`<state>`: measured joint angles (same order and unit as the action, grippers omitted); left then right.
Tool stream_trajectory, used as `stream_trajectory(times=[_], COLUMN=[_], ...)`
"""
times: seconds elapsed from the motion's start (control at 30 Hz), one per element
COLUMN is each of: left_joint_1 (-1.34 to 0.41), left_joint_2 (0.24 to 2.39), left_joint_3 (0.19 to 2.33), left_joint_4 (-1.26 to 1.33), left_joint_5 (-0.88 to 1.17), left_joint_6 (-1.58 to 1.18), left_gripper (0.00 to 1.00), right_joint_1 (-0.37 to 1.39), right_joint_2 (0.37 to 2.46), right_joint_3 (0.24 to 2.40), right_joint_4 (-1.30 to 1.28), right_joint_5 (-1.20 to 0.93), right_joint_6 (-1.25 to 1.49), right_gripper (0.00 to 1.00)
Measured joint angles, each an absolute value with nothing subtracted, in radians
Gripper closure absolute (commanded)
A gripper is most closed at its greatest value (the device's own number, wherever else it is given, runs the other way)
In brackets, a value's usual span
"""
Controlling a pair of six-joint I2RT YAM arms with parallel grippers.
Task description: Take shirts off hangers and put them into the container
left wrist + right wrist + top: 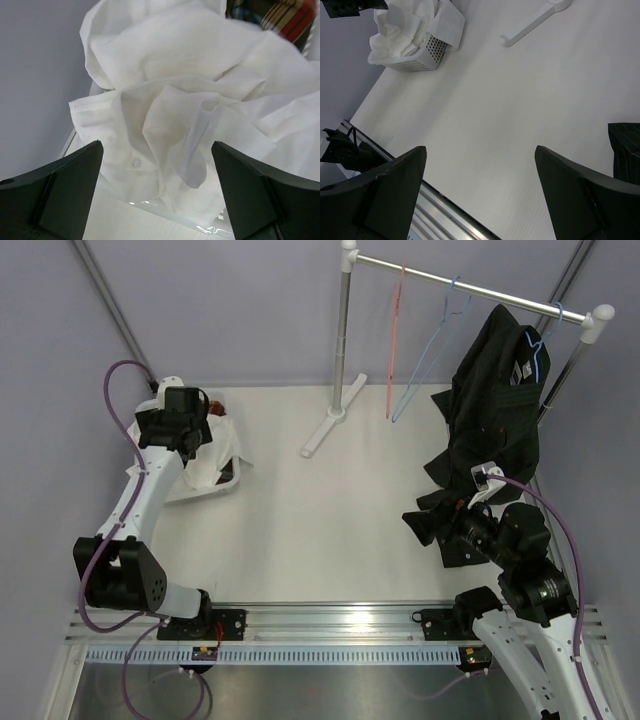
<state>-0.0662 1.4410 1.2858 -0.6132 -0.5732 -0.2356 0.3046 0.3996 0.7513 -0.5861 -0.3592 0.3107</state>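
Observation:
The white shirt's loose edge [246,459] hangs over the container's side facing the rail's white foot, and my left gripper should pinch it there between its fingers and lift it back in.
The white shirt [200,100] lies crumpled in the white lattice container [427,52] at the table's far left, spilling over its rim. A bit of the plaid shirt [285,15] shows beneath it. My left gripper [156,150] hovers just above the white shirt, open, with nothing between its fingers. The black shirt [495,390] hangs on a light blue hanger [540,345] at the rail's right end, its hem reaching the table. A pink-red hanger [393,340] and another light blue hanger [430,355] hang bare. My right gripper [480,150] is open over bare table, left of the black shirt's hem [625,150].
The chrome rail [470,285] with white ends spans the back right on two poles. Its white foot [330,425] lies on the table at centre back. An aluminium rail [330,620] runs along the near edge.

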Motion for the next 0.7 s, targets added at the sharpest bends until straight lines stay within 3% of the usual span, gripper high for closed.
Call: stream_trajectory(times=[0.17, 0.33, 0.47, 0.7], left_joint_1=[-0.164, -0.430, -0.604, -0.624], left_joint_2=[1.380, 1.384, 1.533, 1.836], left_joint_3=[1.293, 1.295, 1.356, 1.390], left_joint_4=[-0.651, -0.662, -0.657, -0.663], left_joint_5=[-0.626, -0.691, -0.810, -0.986], left_joint_6=[-0.233, -0.235, -0.150, 0.109], left_gripper=[0.01, 0.01, 0.01, 0.01], right_joint_1=[0.305, 0.305, 0.305, 0.305], right_joint_2=[0.400, 0.402, 0.402, 0.398], right_joint_3=[0.751, 0.751, 0.751, 0.751], right_joint_4=[-0.586, -0.572, -0.569, -0.569], right_joint_5=[-0.360, -0.360, -0.361, -0.361], right_joint_6=[0.311, 0.311, 0.311, 0.311], right_gripper=[0.00, 0.00, 0.01, 0.01])
